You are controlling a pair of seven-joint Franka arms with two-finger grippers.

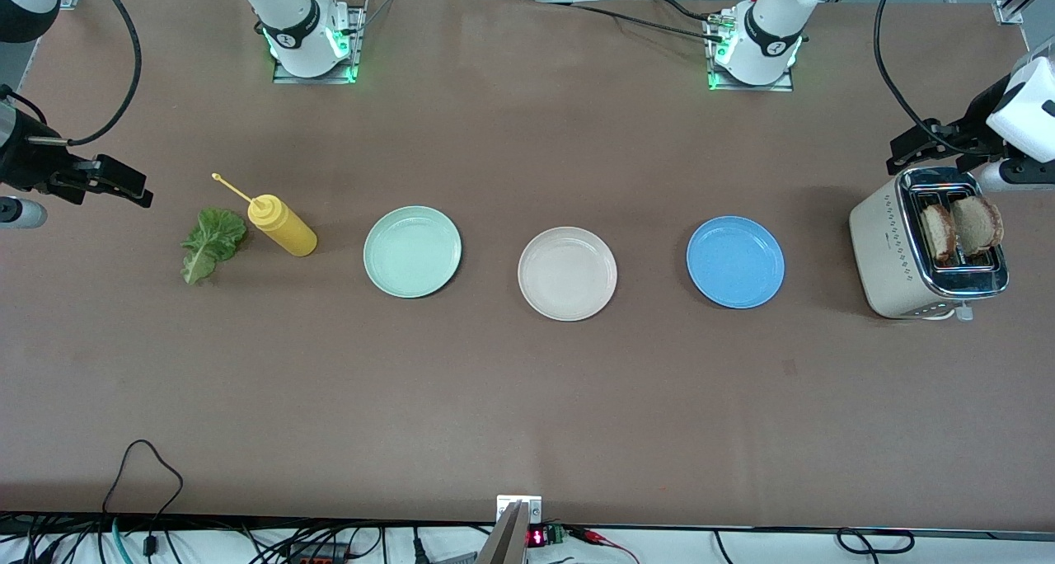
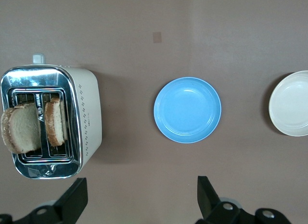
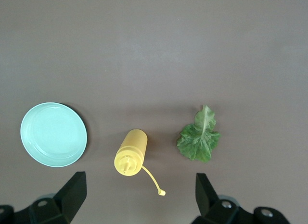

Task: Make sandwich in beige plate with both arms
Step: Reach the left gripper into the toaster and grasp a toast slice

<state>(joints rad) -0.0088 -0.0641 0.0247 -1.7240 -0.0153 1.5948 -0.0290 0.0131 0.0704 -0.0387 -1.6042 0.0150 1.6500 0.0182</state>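
The top crust (image 1: 948, 218) (image 2: 51, 131) of the toaster's bread slice nearer the blue plate is the next spot for my left gripper to go to and close on.
The beige plate (image 1: 567, 273) lies empty mid-table between a mint-green plate (image 1: 412, 251) and a blue plate (image 1: 735, 261); its edge shows in the left wrist view (image 2: 291, 104). Two bread slices (image 1: 940, 232) (image 1: 979, 224) stand in a toaster (image 1: 890, 251) at the left arm's end, also in the left wrist view (image 2: 21, 128) (image 2: 57, 122). A lettuce leaf (image 1: 213, 242) (image 3: 199, 137) lies at the right arm's end. My left gripper (image 1: 907, 153) (image 2: 142, 197) is open and empty, up over the table by the toaster. My right gripper (image 1: 132, 186) (image 3: 139, 195) is open and empty, up over the table by the lettuce.
A yellow squeeze bottle (image 1: 283, 226) (image 3: 131, 152) with its cap hanging off stands between the lettuce and the mint-green plate (image 3: 53, 134). The blue plate (image 2: 187, 110) lies beside the toaster (image 2: 82, 118). Bare brown table lies nearer the front camera.
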